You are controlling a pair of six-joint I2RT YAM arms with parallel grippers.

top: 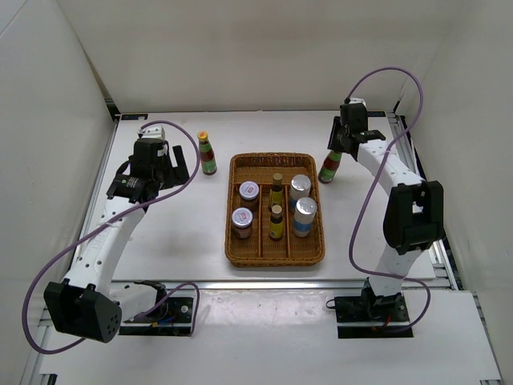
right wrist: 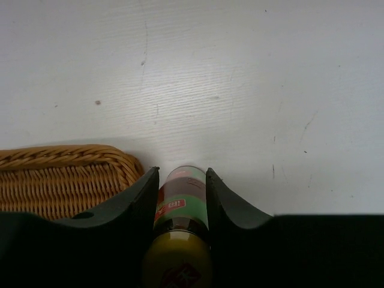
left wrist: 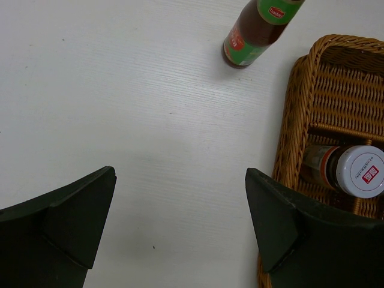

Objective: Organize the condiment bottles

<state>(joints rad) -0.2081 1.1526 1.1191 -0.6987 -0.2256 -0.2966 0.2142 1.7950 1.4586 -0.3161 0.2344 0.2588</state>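
Observation:
My right gripper has the tall red-green sauce bottle. It will let go of the bottle in the tray's back corner (top: 296, 171) (right wrist: 87, 201) behind the silver-lidded cylinders.
A tall red-green sauce bottle (top: 329, 167) stands just right of the wicker tray (top: 274, 254), and my right gripper (top: 343, 146) is shut on it; in the right wrist view the bottle (right wrist: 183, 198) sits tight between both fingers. The other tall bottle, orange-capped (top: 208, 153), stands left of the tray and shows at the top of the left wrist view (left wrist: 257, 31). My left gripper (left wrist: 180, 228) hangs open over bare table, left of the tray. Inside the tray stand two pink-lidded jars (top: 248, 192), two yellow-labelled mini bottles (top: 276, 192) and two silver-lidded cylinders (top: 304, 215).
White walls enclose the table on three sides. The tray's back portion (top: 272, 164) holds nothing. The tray's woven rim (left wrist: 294, 126) lies close to my left gripper's right finger. A metal rail (top: 405, 144) runs along the table's right edge.

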